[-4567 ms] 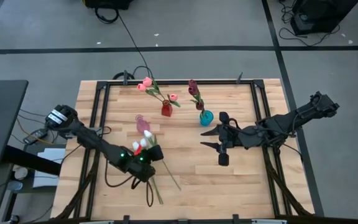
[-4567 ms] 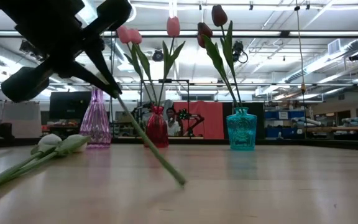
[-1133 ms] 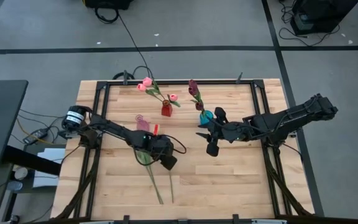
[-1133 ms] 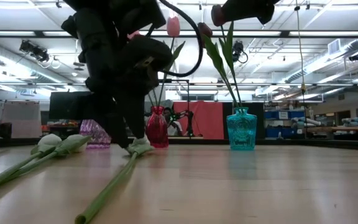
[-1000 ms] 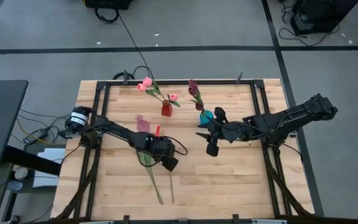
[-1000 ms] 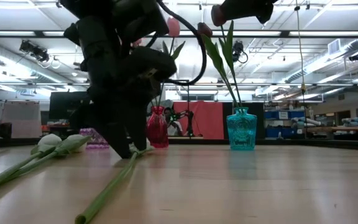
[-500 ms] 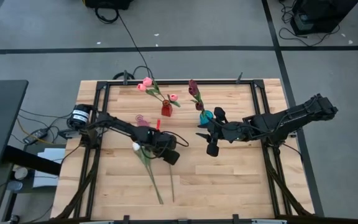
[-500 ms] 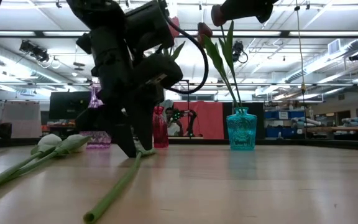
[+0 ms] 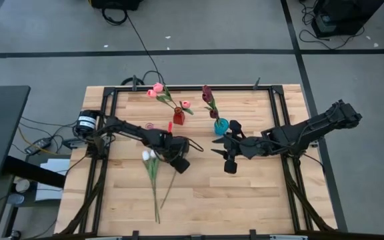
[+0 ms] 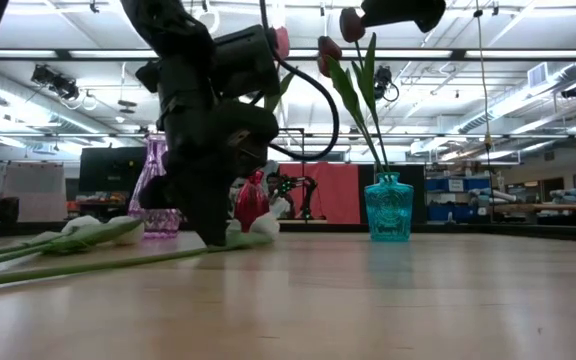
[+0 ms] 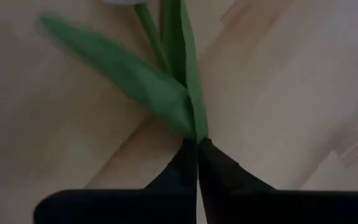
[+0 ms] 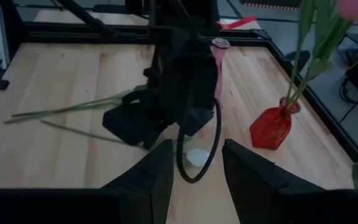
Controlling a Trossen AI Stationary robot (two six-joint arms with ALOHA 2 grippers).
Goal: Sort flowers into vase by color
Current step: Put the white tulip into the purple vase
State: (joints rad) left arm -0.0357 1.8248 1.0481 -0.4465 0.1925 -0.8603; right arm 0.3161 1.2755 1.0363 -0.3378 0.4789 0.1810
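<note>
My left gripper will open and grip the stem deeper, closer to the head (image 11: pixel 155 40), because it has only a shallow pinch on the white tulip where the leaves join.
My left gripper (image 9: pixel 179 163) is low over the table's middle, shut on a white tulip (image 10: pixel 263 225). Its long green stem (image 9: pixel 167 190) trails toward the near edge. Two more white tulips (image 9: pixel 147 155) lie flat on the table just left of it, with their stems (image 9: pixel 154 200) pointing at the near edge. A pink glass vase (image 10: pixel 155 190) stands behind the left arm. The red vase (image 9: pixel 178 118) holds pink tulips and the teal vase (image 9: pixel 221 125) holds maroon ones. My right gripper (image 9: pixel 224 158) hovers open near the teal vase and touches nothing. My left gripper pinches the white tulip's stem where the leaves join it (image 11: pixel 196 134), a short way below the head. Its fingers (image 10: pixel 211 235) come from above, pointing down, with their ends near the table. The stem (image 10: pixel 88 265) lies along the table and the head stays low beside the fingers.
The three vases stand in a row toward the far edge, behind both grippers. A black cable loops off the left wrist (image 12: pixel 197 143). Bare wood (image 9: pixel 245 200) lies toward the near right; the metal frame (image 9: pixel 105 133) runs along the table's sides.
My left gripper has come down a little toward the table and shut on the tulip. The held flower has turned about: its head has stayed by the fingers while its free stem end has swung toward the left edge. The two loose white tulips have also swung that way.
</note>
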